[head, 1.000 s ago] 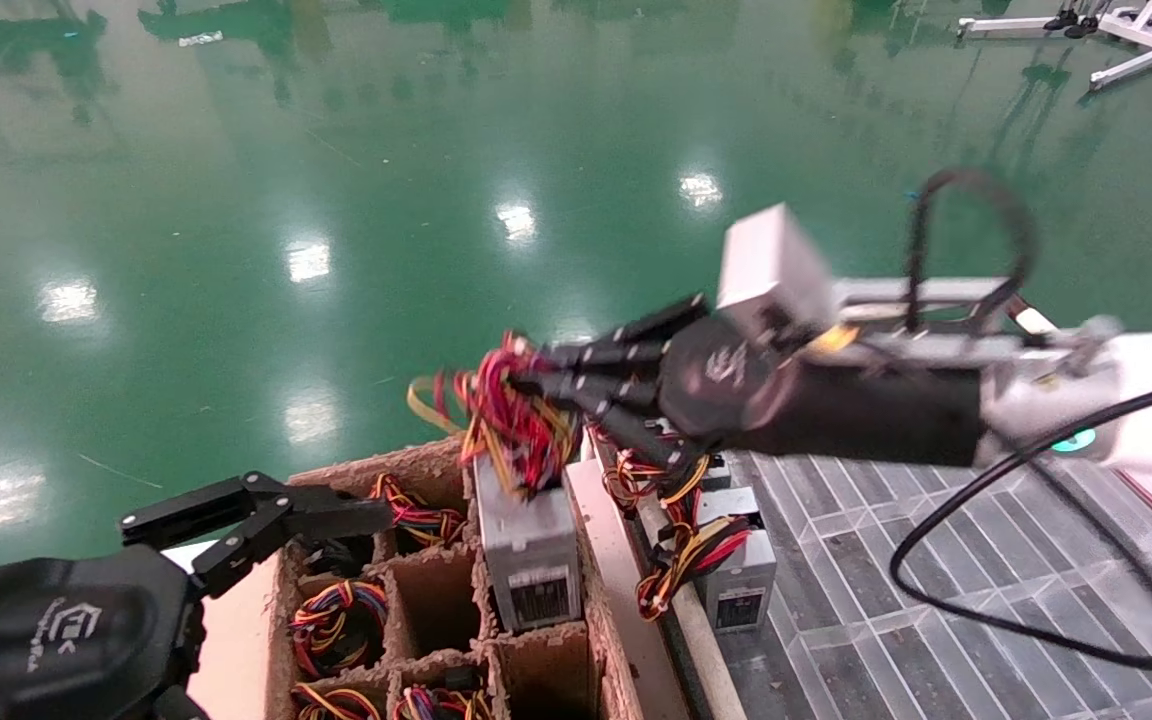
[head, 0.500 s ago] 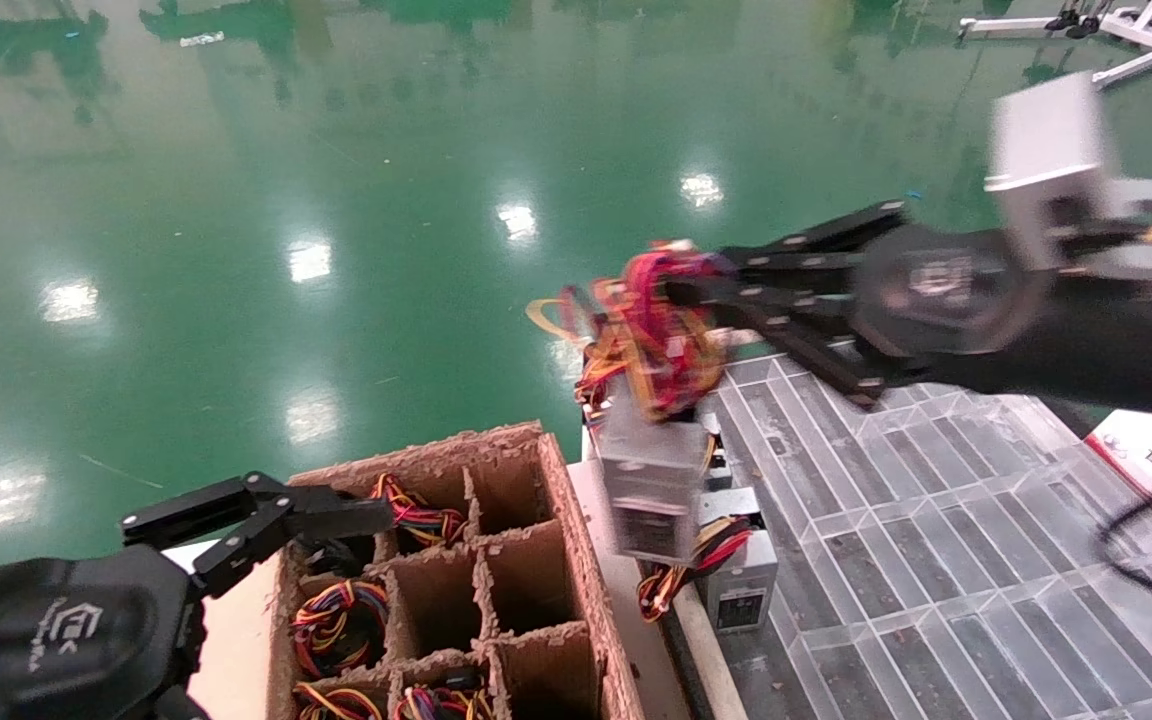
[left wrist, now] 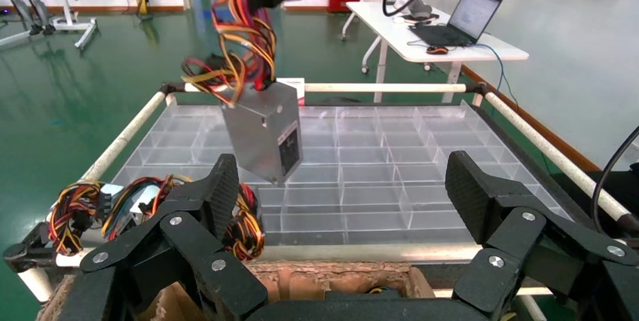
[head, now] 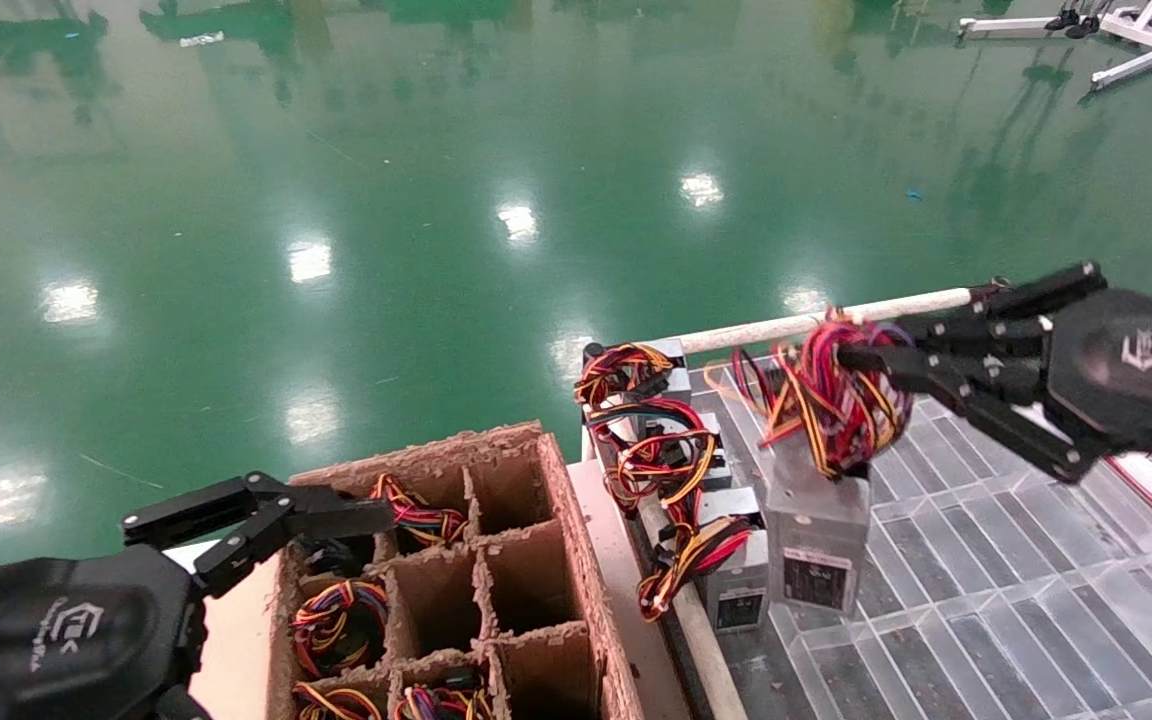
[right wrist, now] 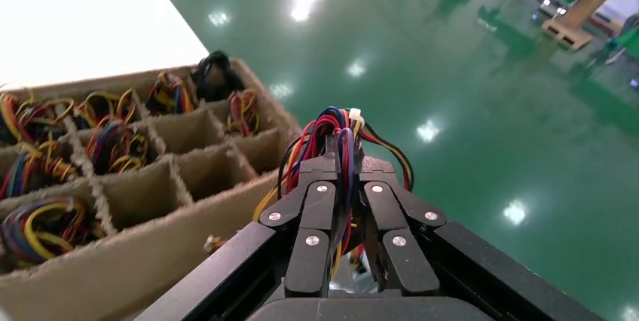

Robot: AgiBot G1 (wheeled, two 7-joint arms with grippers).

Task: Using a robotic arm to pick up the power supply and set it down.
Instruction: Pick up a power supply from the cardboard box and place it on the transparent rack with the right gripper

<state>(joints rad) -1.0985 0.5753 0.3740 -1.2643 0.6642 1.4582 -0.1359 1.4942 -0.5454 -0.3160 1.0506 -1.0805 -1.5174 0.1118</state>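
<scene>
My right gripper has the power supply. I should set it down with that gripper at the near end of the row of grey boxes (head: 781, 674).
The power supply (head: 816, 535), a small grey metal box, hangs by its bunch of red, yellow, orange and purple wires (head: 833, 400). My right gripper (head: 851, 357) is shut on that wire bunch and holds the box over the clear plastic grid tray (head: 956, 590), near the tray's left side. The left wrist view shows the box (left wrist: 264, 136) dangling tilted above the tray (left wrist: 377, 185). In the right wrist view the fingers (right wrist: 316, 215) pinch the wires (right wrist: 343, 148). My left gripper (head: 356, 520) rests open at the lower left, over the cardboard box.
A divided cardboard box (head: 526, 600) holds wire bundles in several cells. Three like grey boxes with red, yellow and black wires (head: 676, 480) line the tray's left edge. A white rail (head: 816, 320) borders the tray's far side. Green floor lies beyond.
My right gripper has carried the power supply up out of the cardboard box and rightward, over the plastic tray. The left arm has not moved.
</scene>
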